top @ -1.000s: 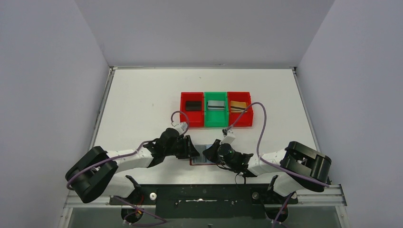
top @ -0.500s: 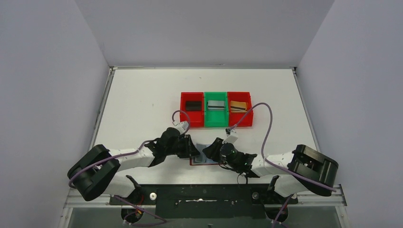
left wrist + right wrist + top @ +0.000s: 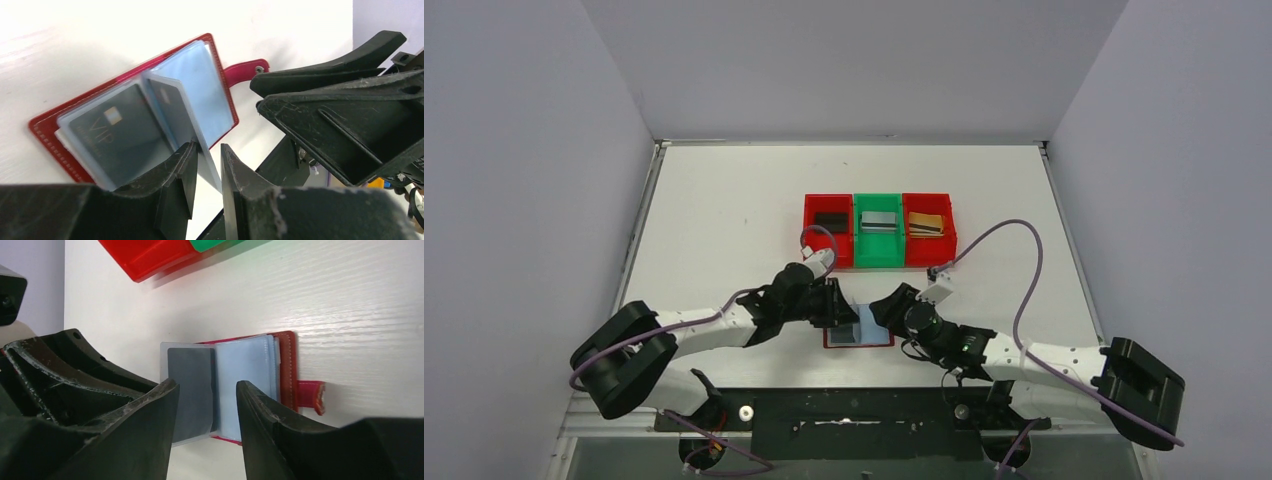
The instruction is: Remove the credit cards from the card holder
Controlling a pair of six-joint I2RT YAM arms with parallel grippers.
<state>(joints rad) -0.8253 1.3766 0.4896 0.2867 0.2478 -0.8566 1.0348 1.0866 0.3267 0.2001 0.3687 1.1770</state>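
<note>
The dark card's sleeve is upright against my left gripper, so next my right gripper should press the sleeve [image 3: 215, 407] down flat before my left gripper takes the card.
The card holder [image 3: 871, 338] lies open on the table near the front edge, dark red with bluish clear sleeves. In the left wrist view its cover [image 3: 47, 132] holds a dark credit card [image 3: 112, 137] marked VIP. One sleeve [image 3: 172, 107] with another dark card stands upright. My left gripper [image 3: 209, 150] straddles that sleeve, jaws narrowly apart; the sleeve leans on one finger [image 3: 187, 160]. My right gripper [image 3: 206, 385] hovers open over the holder [image 3: 286, 365] with nothing between its fingers. The lifted sleeve's grey card [image 3: 192, 385] shows there.
Three bins stand behind the holder: a red bin [image 3: 812, 240] with a black card, a green bin [image 3: 879, 252] with a silver card, and a red bin [image 3: 946, 245] with a gold card. The holder's red clasp tab [image 3: 310, 392] sticks out on the table.
My right gripper has opened and its arm has drawn back to the right. The left gripper has narrowed a little and shifted slightly right, with a sleeve now raised.
</note>
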